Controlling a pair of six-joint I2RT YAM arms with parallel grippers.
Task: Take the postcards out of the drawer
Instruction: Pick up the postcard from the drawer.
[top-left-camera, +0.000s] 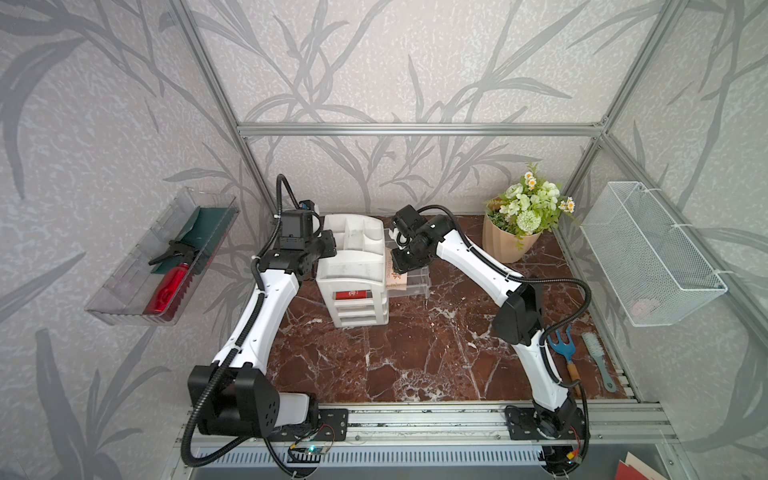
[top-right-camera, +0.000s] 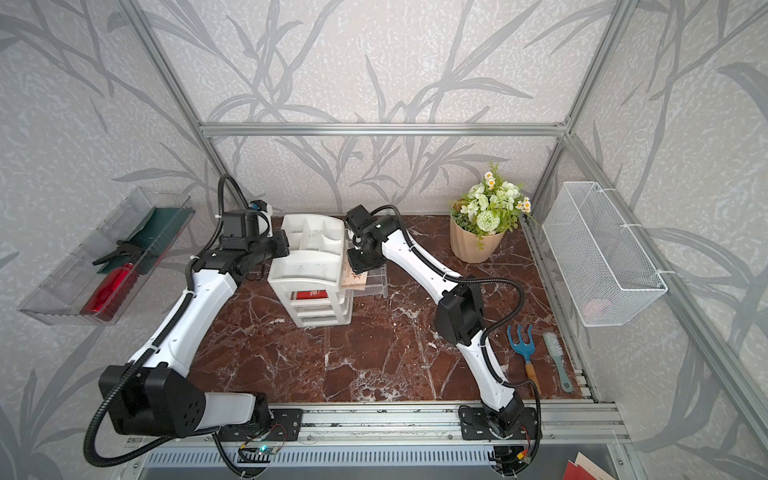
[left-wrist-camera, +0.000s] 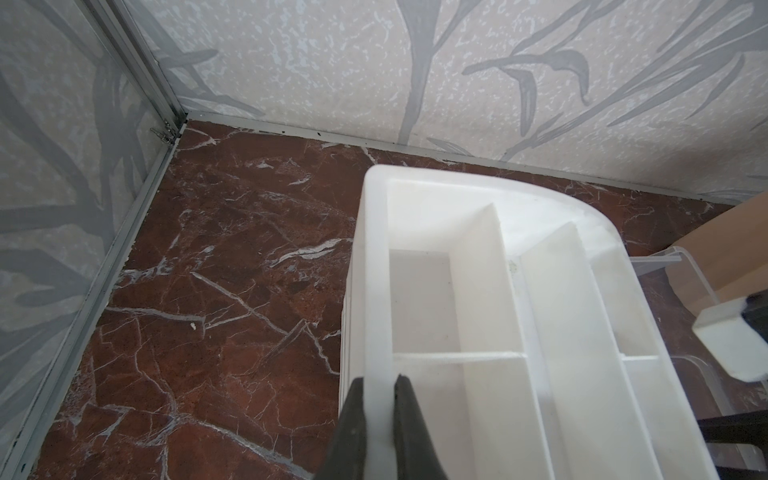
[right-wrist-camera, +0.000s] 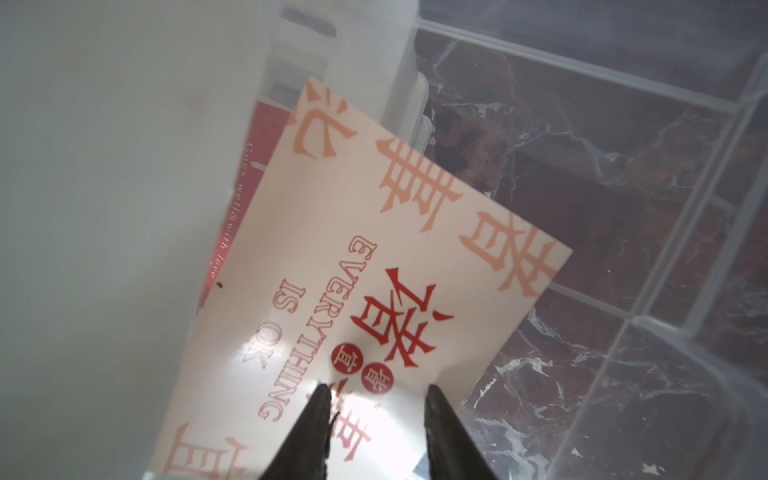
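The fingers of the robot's right gripper are over the flat printed side of the peach postcard, so it should back away and pinch the postcard's edge farther from the white organiser (right-wrist-camera: 505, 342).
A white desk organiser (top-left-camera: 353, 266) stands mid-table, and its clear drawer (top-left-camera: 417, 286) is pulled out to the right. A pale peach postcard (right-wrist-camera: 374, 257) with red characters lies tilted in that drawer (right-wrist-camera: 706, 137); in both top views it shows under the right wrist (top-left-camera: 397, 279) (top-right-camera: 354, 281). A red postcard (right-wrist-camera: 249, 178) lies partly under it, and also shows through the organiser's front (top-left-camera: 353, 295). My right gripper (right-wrist-camera: 376, 395) hovers over the peach card's near end, jaws apart, open. My left gripper (left-wrist-camera: 379, 380) is shut on the organiser's side wall (left-wrist-camera: 376, 291), at its left (top-left-camera: 328, 245).
A potted flower (top-left-camera: 513, 232) stands at the back right. A blue garden fork (top-left-camera: 561, 349) and a brush (top-left-camera: 598, 361) lie by the right edge. A wire basket (top-left-camera: 648, 253) hangs on the right wall, a clear tray (top-left-camera: 137, 291) with a red bottle on the left.
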